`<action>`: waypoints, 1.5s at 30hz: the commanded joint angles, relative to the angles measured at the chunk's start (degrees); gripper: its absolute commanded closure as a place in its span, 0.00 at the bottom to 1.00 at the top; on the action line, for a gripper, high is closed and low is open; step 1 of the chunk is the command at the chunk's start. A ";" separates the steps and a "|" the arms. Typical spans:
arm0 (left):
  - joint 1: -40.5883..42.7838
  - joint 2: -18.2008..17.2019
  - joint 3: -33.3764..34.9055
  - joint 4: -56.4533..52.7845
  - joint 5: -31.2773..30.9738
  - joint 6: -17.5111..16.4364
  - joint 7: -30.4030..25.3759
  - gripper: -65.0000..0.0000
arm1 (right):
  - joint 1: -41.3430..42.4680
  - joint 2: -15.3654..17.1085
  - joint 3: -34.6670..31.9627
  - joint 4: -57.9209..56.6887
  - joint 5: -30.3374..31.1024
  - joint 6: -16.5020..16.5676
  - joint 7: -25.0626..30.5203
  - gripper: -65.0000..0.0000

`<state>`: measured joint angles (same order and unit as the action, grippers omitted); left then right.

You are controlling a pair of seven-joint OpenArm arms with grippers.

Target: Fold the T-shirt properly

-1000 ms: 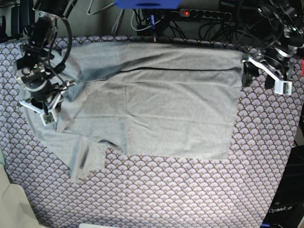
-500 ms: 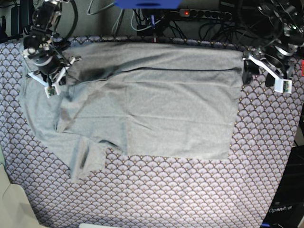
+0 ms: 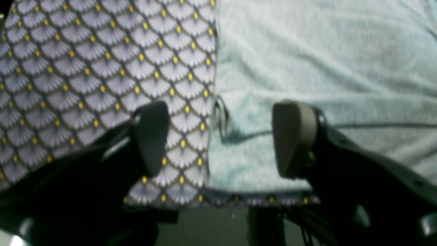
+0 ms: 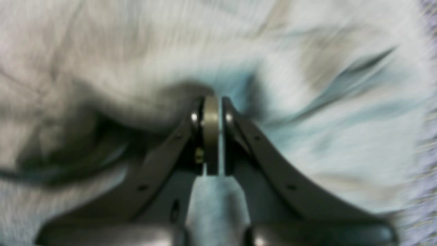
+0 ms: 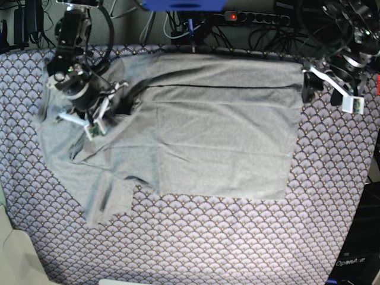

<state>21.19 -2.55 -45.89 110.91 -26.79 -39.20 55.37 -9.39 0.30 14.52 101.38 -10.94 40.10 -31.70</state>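
Note:
I see that my right gripper pinches bunched cloth well inside the T-shirt's edge, so I will open it and take the T-shirt's near right corner (image 5: 47, 69) to pull it taut.
The light grey T-shirt (image 5: 219, 136) lies spread on the table, with a sleeve flap at the lower left. My right gripper (image 5: 94, 122) is over its left part, shut on a pinch of the fabric. In the right wrist view the jaws of that gripper (image 4: 213, 102) meet, with T-shirt cloth (image 4: 102, 51) bunched at the tips. My left gripper (image 5: 309, 88) stands open at the T-shirt's upper right corner. Seen from the left wrist, the gripper (image 3: 222, 136) straddles the edge of the T-shirt (image 3: 324, 61) with nothing held.
The purple scallop-patterned table cloth (image 5: 237, 237) covers the table around the shirt. Cables and a power strip (image 5: 255, 18) run behind the far edge, beside a blue object (image 5: 184, 5). A pale object (image 5: 15, 255) sits at the lower left corner.
My right gripper has come down, shut on the shirt's left part and moved right, dragging that fabric inward. The left arm has hardly moved and stays open.

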 commanded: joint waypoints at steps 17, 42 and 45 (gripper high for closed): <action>-0.57 -0.66 -0.13 1.04 -0.95 -0.23 -1.88 0.28 | -6.30 2.47 16.29 -0.50 -3.26 -0.10 2.12 1.00; -1.72 -0.84 0.04 0.69 -0.60 -0.32 -1.79 0.28 | -12.63 2.30 22.53 -0.86 -3.70 -0.10 1.77 0.76; -1.72 -0.84 0.04 0.69 -0.69 -0.32 -1.79 0.28 | -12.90 2.21 22.44 -2.97 -3.70 -0.10 1.95 0.76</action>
<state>19.51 -2.72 -45.67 110.78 -26.61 -39.24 55.02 -22.24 2.04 36.80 97.86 -14.76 40.01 -30.33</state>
